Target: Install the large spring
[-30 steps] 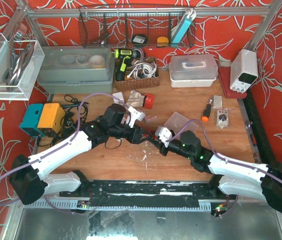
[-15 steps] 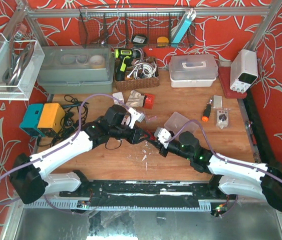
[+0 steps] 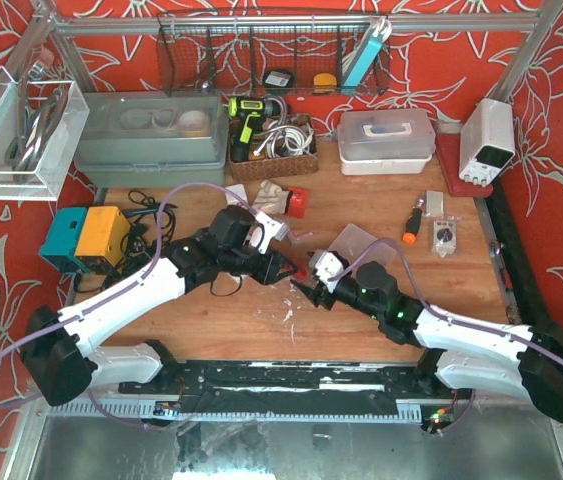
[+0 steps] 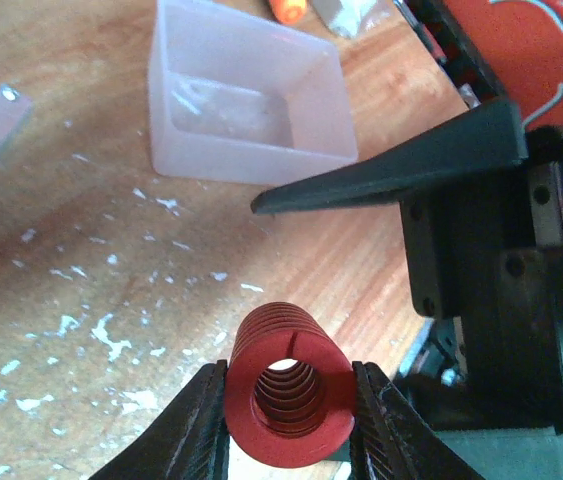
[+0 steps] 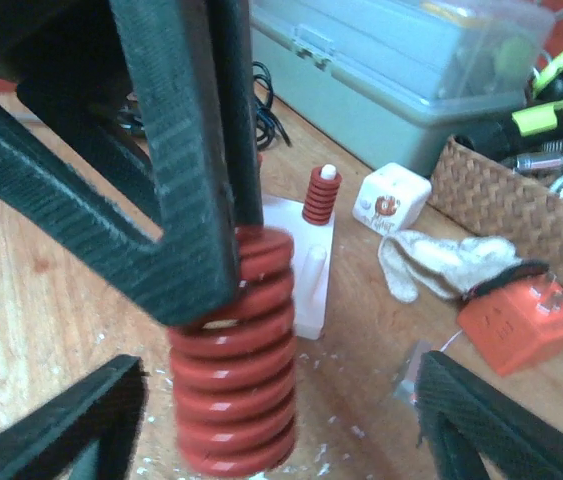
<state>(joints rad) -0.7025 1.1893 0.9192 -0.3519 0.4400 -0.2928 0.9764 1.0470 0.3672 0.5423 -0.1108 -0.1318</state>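
I need to use my left gripper to set the large spring, now hanging upright over the table, down on the white base's corner (image 3: 256, 257) nearest the clear plastic tub.
The large spring (image 4: 289, 385), a thick red coil, is clamped at one end between my left gripper's (image 4: 291, 410) black fingers. In the right wrist view it (image 5: 233, 360) hangs upright over the table, held near its top by the left fingers (image 5: 181, 150). My right gripper (image 5: 281, 430) stands open around its lower end, with a gap on each side. Behind the spring lies a white base (image 5: 306, 270) with pegs, one carrying a small red spring (image 5: 319, 195). In the top view both grippers (image 3: 296, 275) meet at the table's middle.
A clear plastic tub (image 3: 356, 243) sits just behind the right arm. A white cloth (image 5: 441, 265), a white cube (image 5: 391, 197) and a red plug (image 5: 526, 320) lie near the wicker basket (image 5: 521, 200). A grey lidded box (image 5: 401, 60) stands at the back.
My right gripper has opened and let go of the large spring. The left gripper closed on the spring and now holds it alone; both arms shifted slightly left.
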